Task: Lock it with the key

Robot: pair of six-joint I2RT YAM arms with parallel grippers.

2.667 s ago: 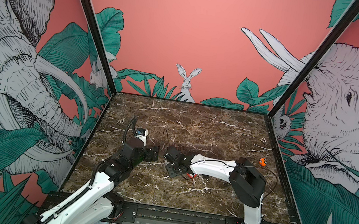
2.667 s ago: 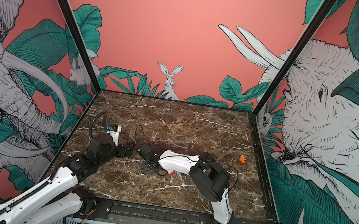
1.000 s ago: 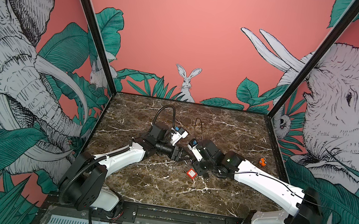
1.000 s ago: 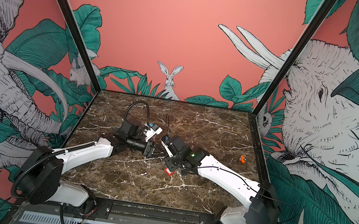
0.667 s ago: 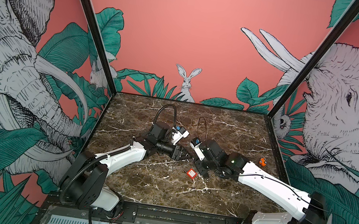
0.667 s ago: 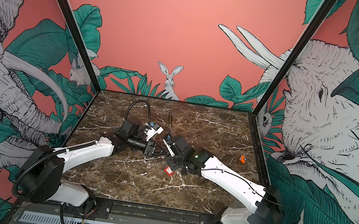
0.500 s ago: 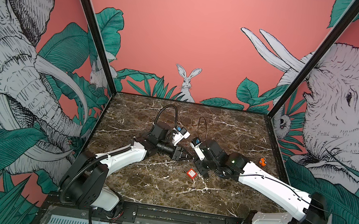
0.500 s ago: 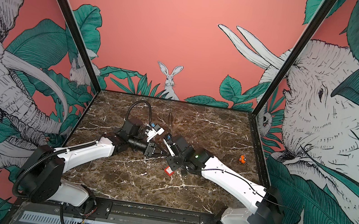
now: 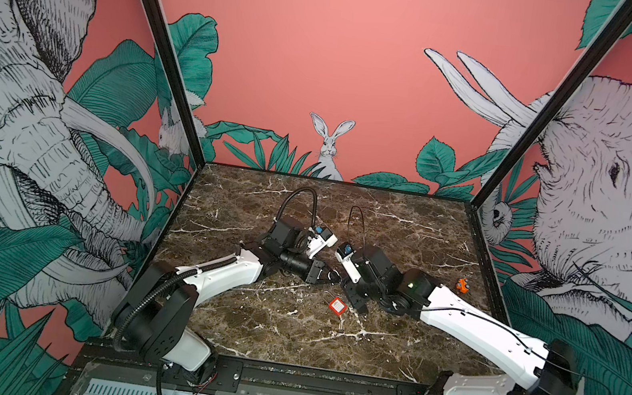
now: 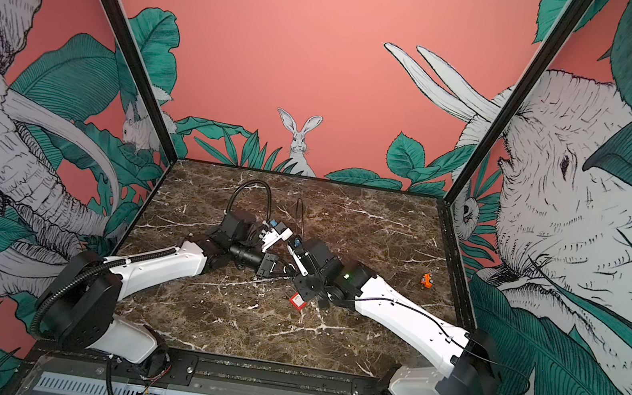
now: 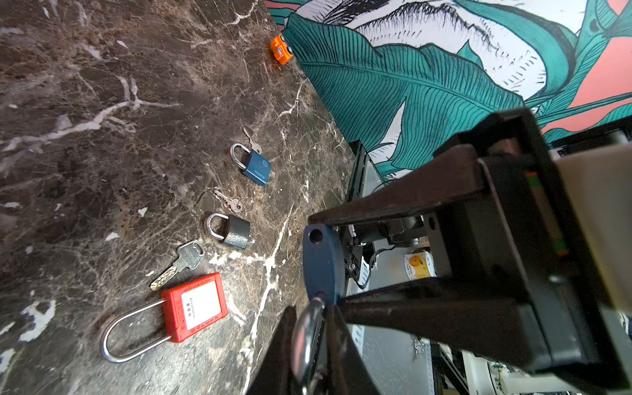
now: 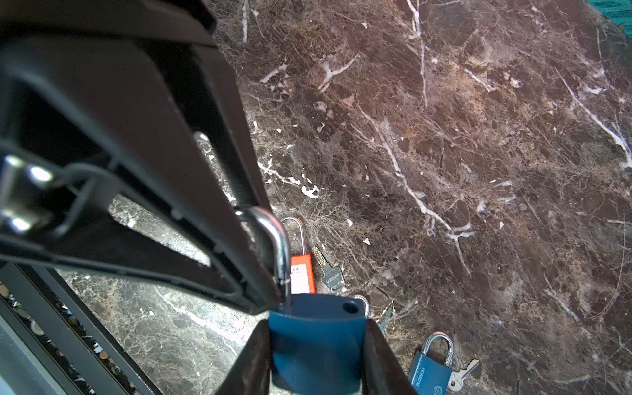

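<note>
The blue padlock's body is clamped by its narrow edges in my right gripper, so while my left gripper holds the padlock's shackle, my right gripper needs to take the padlock's flat sides (image 12: 316,352).
A blue padlock (image 12: 316,338) hangs above the marble table, its body clamped between the fingers of my right gripper (image 12: 316,345). Its silver shackle (image 11: 306,337) stands out of the body on one side, where an empty hole shows. My left gripper (image 11: 309,345) is shut on that shackle. In both top views the two grippers meet mid-table, left gripper (image 9: 326,274) against right gripper (image 9: 342,281). A large silver key (image 11: 181,263) and two small keys (image 11: 229,203) lie on the table; no gripper holds a key.
On the marble under the grippers lie a red padlock (image 11: 195,306) (image 9: 337,305), a dark grey padlock (image 11: 232,231) and a small blue padlock (image 11: 256,167). An orange toy car (image 9: 462,285) sits near the right wall.
My left gripper's jaws have closed onto the blue padlock's shackle. The right gripper has kept its hold on the body, and both arms have barely shifted.
</note>
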